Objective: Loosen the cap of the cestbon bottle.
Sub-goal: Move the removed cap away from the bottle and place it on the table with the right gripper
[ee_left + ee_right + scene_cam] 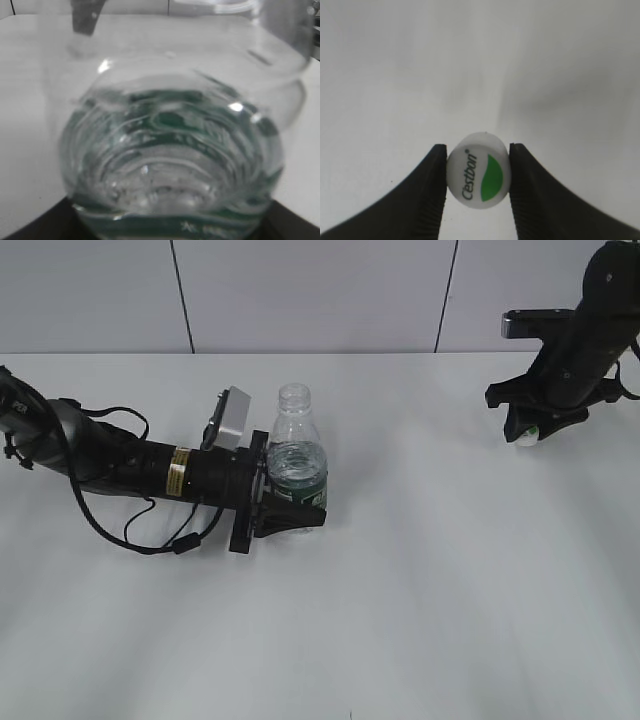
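Note:
Next, I set the cap down on the bare white table (pixel 510 461) just below my right gripper, well away from the cestbon bottle.
The cestbon bottle (pixel 296 450) stands upright on the white table, clear and ribbed with a dark green label band, its neck bare. My left gripper (pixel 292 502) lies low from the left and is shut on the bottle's lower body. In the left wrist view the bottle (pixel 170 165) fills the frame and the dark fingers show at both lower corners. At the far right, above the table, my right gripper (pixel 527 434) is shut on the cap (pixel 527 435). The right wrist view shows the white cap (pixel 479 172) with its green leaf mark pinched between the two black fingers (pixel 432 190).
The white table (pixel 430 590) runs to a pale panelled wall behind. A loose black cable (pixel 150 538) trails under the left arm.

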